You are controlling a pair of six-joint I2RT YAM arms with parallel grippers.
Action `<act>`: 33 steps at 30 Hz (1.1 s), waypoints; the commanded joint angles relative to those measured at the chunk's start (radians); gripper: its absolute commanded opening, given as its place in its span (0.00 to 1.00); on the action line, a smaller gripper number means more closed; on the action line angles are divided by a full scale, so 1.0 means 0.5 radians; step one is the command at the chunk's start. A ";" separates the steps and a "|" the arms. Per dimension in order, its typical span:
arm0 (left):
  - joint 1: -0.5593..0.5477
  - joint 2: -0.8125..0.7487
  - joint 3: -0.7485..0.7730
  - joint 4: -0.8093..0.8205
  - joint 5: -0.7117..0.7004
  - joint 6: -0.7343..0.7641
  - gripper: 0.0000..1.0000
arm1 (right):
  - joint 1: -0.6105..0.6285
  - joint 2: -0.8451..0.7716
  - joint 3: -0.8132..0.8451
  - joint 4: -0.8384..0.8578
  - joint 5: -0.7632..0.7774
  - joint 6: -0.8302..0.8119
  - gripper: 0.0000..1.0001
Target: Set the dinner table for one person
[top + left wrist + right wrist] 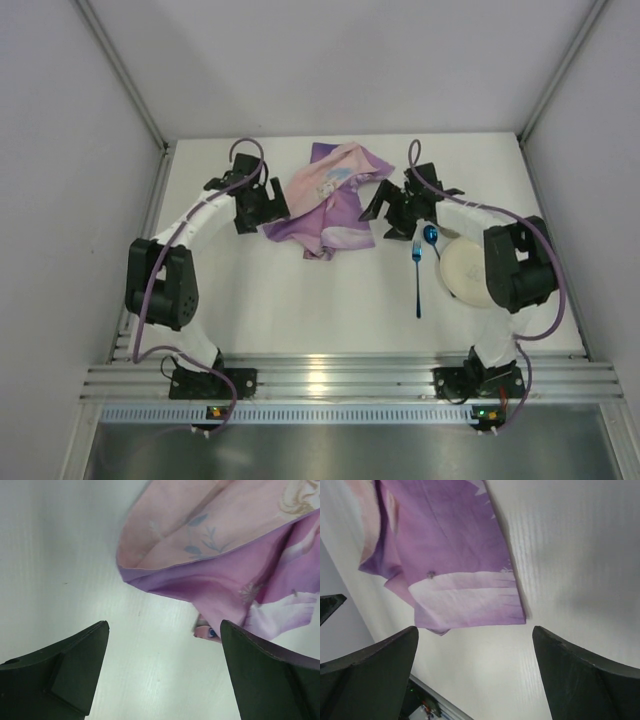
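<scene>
My left gripper should pinch its near corner point(271, 232) as the cloth placemat lies crumpled in folds, while my right gripper takes another, then both lift and spread it.
The white dinner table point(300, 300) fills the top view. A crumpled purple-pink cloth placemat point(330, 200) lies at its far middle; it also shows in the left wrist view point(235, 555) and the right wrist view point(455, 560). My left gripper point(262, 212) is open and empty just left of the cloth, over bare table point(165, 675). My right gripper point(390, 215) is open and empty just right of the cloth point(475, 675). A blue spoon point(418, 270) lies to the right of the middle. A cream plate point(465, 270) sits beside it, partly hidden by the right arm.
Grey walls close the table at the back and both sides. A metal rail point(340, 380) runs along the near edge, where both arm bases are bolted. The left arm's elbow point(160, 280) stands over the table's left side.
</scene>
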 commanded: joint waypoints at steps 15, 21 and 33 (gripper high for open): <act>0.198 0.298 -0.153 0.408 0.249 0.261 0.98 | 0.024 0.393 0.217 -0.122 0.078 -0.047 0.86; 0.198 0.442 -0.104 0.475 0.316 0.231 0.96 | 0.074 0.436 0.220 -0.122 0.035 -0.041 0.75; 0.195 0.611 0.056 0.500 0.454 0.224 0.26 | 0.110 0.531 0.239 -0.122 -0.018 -0.038 0.40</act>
